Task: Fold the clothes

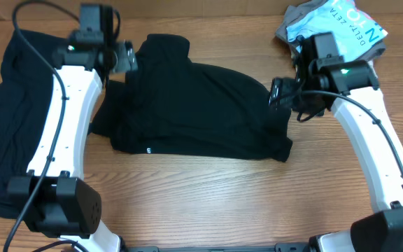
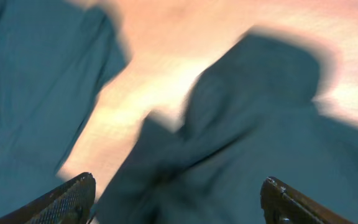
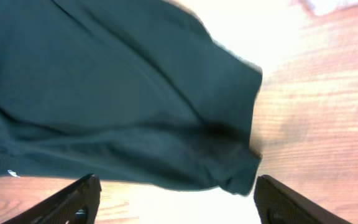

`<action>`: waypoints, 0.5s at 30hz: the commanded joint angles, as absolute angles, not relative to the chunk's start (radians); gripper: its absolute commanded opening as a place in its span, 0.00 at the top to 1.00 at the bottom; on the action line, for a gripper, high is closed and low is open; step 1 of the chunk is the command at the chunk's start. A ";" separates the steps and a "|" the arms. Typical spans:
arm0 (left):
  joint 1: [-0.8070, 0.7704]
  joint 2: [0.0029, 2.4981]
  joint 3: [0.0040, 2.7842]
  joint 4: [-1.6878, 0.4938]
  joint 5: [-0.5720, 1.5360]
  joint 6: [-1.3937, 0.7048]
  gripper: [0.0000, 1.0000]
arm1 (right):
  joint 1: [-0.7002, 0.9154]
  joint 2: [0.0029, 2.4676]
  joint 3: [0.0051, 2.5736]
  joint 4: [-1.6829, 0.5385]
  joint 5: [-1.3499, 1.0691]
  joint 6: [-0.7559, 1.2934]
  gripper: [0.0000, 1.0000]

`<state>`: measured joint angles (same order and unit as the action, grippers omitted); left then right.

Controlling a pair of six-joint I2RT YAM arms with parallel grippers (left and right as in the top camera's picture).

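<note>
Next, my left gripper closes on the black shirt's back corner [image 1: 147, 46] [image 2: 221, 78], on the side that faces the second black garment.
A black shirt [image 1: 194, 105] lies partly folded in the middle of the table, with a small white label [image 1: 149, 150] near its front edge. It also shows in the left wrist view [image 2: 260, 143] and the right wrist view [image 3: 104, 93]. My left gripper [image 1: 126, 59] hangs open and empty over the shirt's back left corner [image 2: 178, 202]. My right gripper [image 1: 277, 92] is open and empty above the shirt's right edge [image 3: 176, 199]. A second black garment [image 1: 5, 119] lies at the far left. A light blue printed garment [image 1: 341, 24] lies at the back right.
The wooden table [image 1: 257, 203] shows bare in front of the shirt. The left arm [image 1: 65, 119] crosses between the two black garments. The right arm [image 1: 369, 133] runs along the right side.
</note>
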<state>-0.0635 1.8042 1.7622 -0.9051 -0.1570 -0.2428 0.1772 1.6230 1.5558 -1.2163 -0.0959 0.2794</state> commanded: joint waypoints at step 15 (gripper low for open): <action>-0.063 2.247 2.212 -0.781 0.093 -0.048 0.09 | 0.173 1.676 1.615 -1.231 -0.079 0.200 0.16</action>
